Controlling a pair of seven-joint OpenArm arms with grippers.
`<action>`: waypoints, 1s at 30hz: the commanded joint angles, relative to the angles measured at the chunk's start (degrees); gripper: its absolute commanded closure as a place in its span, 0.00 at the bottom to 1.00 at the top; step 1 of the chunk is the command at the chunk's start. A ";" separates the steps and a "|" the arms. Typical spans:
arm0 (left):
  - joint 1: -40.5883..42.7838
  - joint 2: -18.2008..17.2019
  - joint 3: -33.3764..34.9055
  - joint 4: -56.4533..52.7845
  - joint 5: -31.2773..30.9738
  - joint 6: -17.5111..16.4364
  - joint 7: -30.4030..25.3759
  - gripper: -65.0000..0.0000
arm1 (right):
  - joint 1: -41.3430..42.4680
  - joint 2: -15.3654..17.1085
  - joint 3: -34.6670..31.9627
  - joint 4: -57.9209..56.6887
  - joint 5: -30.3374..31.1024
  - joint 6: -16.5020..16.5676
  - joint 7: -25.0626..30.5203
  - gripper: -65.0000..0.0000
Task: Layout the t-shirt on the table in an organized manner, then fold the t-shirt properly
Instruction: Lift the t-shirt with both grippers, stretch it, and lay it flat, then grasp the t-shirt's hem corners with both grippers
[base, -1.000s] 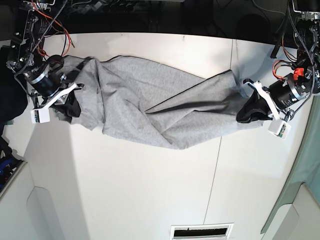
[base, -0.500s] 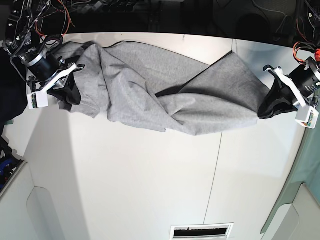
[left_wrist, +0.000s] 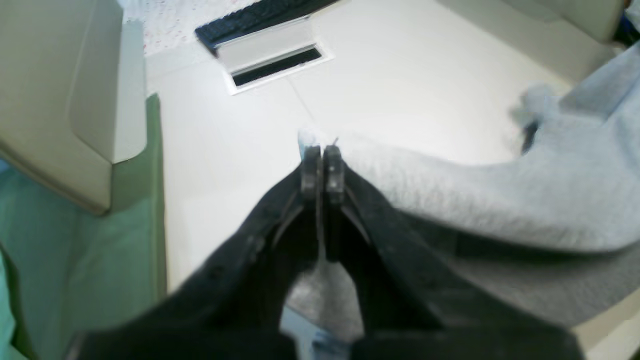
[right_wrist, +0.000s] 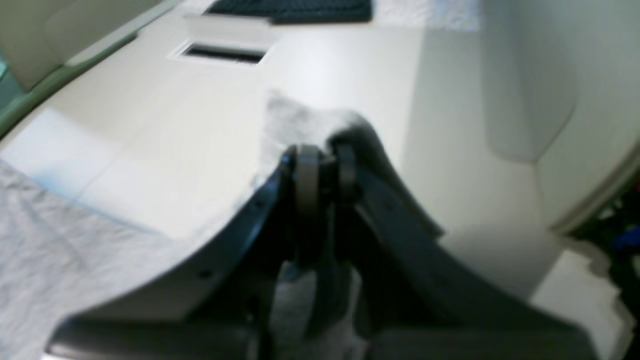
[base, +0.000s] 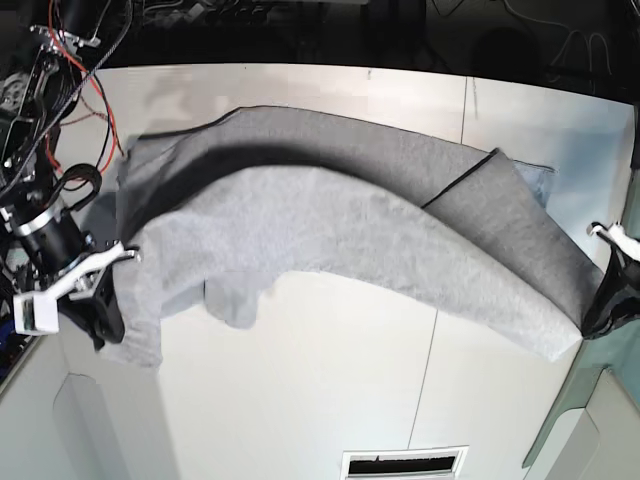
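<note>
Next, my left gripper lowers the t-shirt edge it holds and takes the t-shirt's folded layer (base: 562, 278) to spread it, since the t-shirt's far side lies folded behind that edge.
The light grey t-shirt (base: 330, 230) hangs stretched in a wide arc between my two grippers over the white table (base: 300, 400). My right gripper (base: 108, 328) is at the base view's left, shut on one end of the shirt. My left gripper (base: 592, 325) is at the far right edge, shut on the other end. In the left wrist view the jaws (left_wrist: 320, 155) pinch the cloth's edge, and the shirt (left_wrist: 500, 200) runs off to the right. In the right wrist view the gripper (right_wrist: 320, 165) pinches a grey tuft (right_wrist: 300, 120). No lettering shows.
A dark seam line (base: 432, 370) crosses the table. A slotted vent (base: 402, 463) sits at the front edge, and it also shows in the left wrist view (left_wrist: 275, 60). Cables and arm bases stand at the back left (base: 60, 60). A green surface (base: 610, 400) lies past the right edge.
Both grippers have moved toward the table's front and farther apart, still holding the shirt. The bunched, twisted cloth has spread out into a wide raised sheet.
</note>
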 joint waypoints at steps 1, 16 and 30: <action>-3.72 -1.33 1.84 -2.43 -0.13 0.05 -2.56 1.00 | 3.80 0.46 0.22 -1.68 -0.20 -0.61 1.55 1.00; -27.54 -2.08 27.23 -53.09 1.62 0.05 -5.90 0.65 | 15.28 1.73 0.22 -37.86 0.74 -2.14 -2.71 0.36; -20.46 -4.44 27.23 -38.47 -6.34 0.05 1.55 0.92 | -5.79 -6.56 -1.14 -14.05 14.49 1.01 -6.32 0.36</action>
